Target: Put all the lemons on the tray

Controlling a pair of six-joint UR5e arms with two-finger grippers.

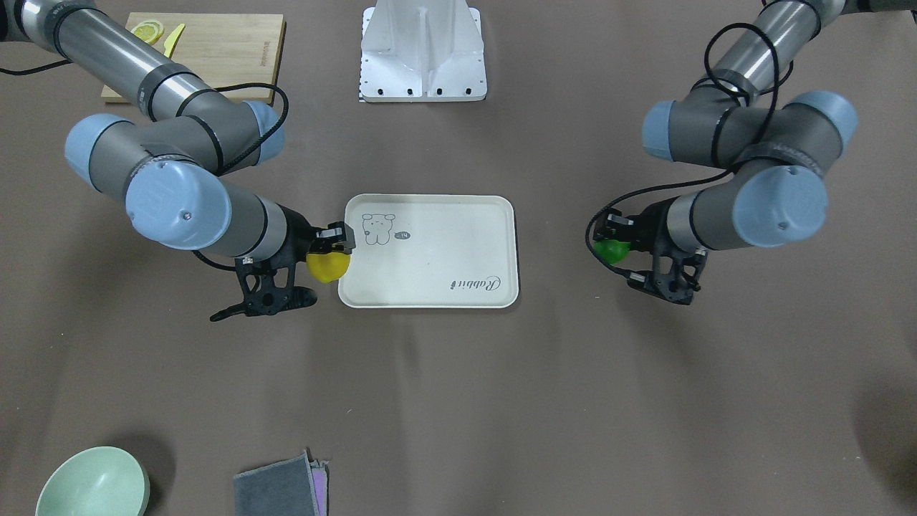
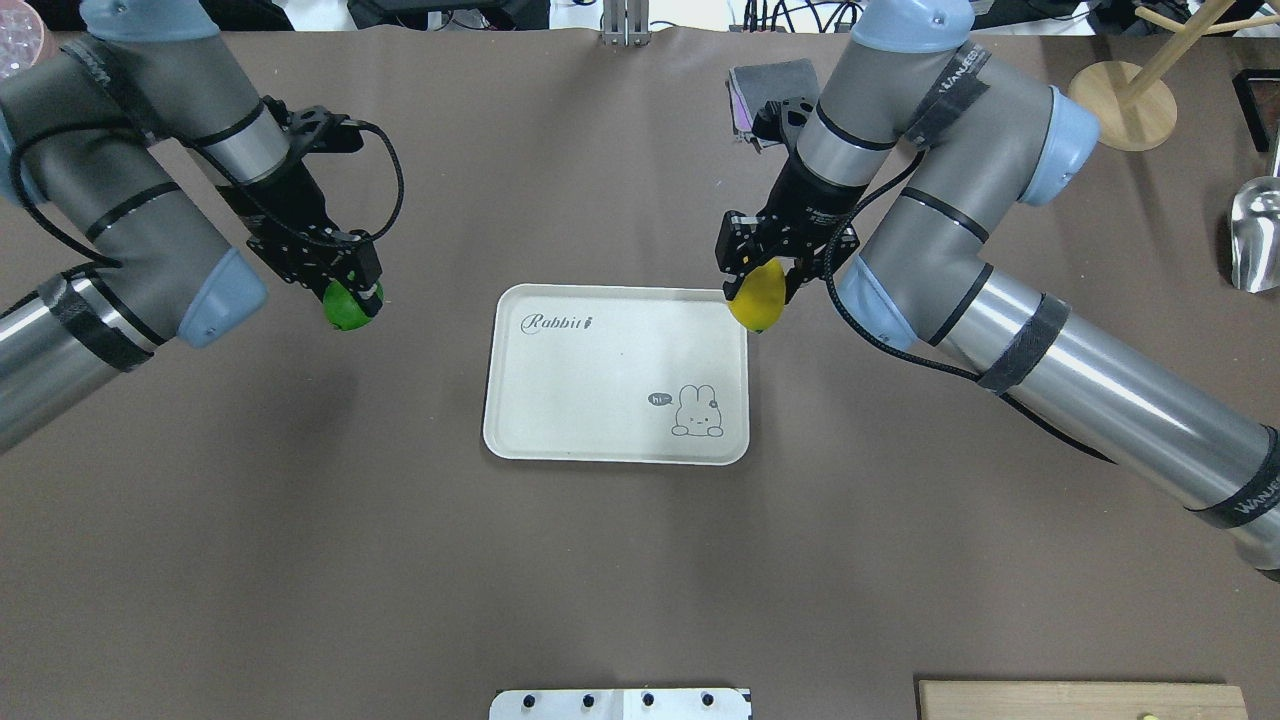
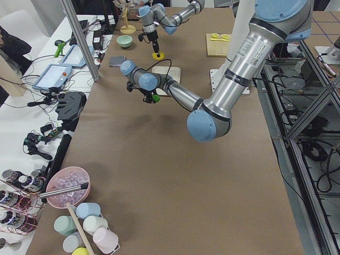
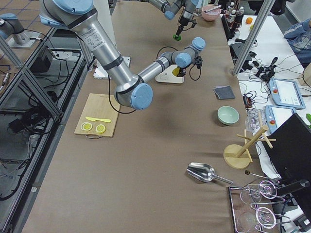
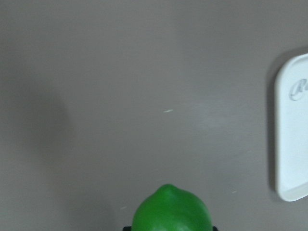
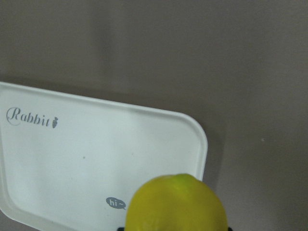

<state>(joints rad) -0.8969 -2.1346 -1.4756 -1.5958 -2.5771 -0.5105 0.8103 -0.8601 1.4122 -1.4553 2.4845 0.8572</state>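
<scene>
Next, I let go of the green lemon with my left gripper on the cream-white tray, just on the base side of the Rabbit lettering (image 1: 465, 249).
The cream-white tray (image 2: 600, 380) lies bare at the table's middle; it also shows in the front view (image 1: 444, 265). My right gripper (image 2: 760, 285) is shut on the yellow lemon (image 2: 757, 295) and holds it above the tray's far right corner. The yellow lemon also shows in the front view (image 1: 328, 266) and in the right wrist view (image 6: 175, 204). My left gripper (image 2: 350, 295) is shut on the green lemon (image 2: 345, 307), held above the table well to the left of the tray. The green lemon also shows in the front view (image 1: 612, 249) and in the left wrist view (image 5: 172, 209).
A wooden cutting board (image 1: 215, 50) with lemon slices and a yellow knife lies near the robot's base on its right. A green bowl (image 1: 93, 484) and a grey cloth (image 1: 279, 487) lie at the far edge. A wooden stand (image 2: 1120, 90) and a metal scoop (image 2: 1255, 230) are far right.
</scene>
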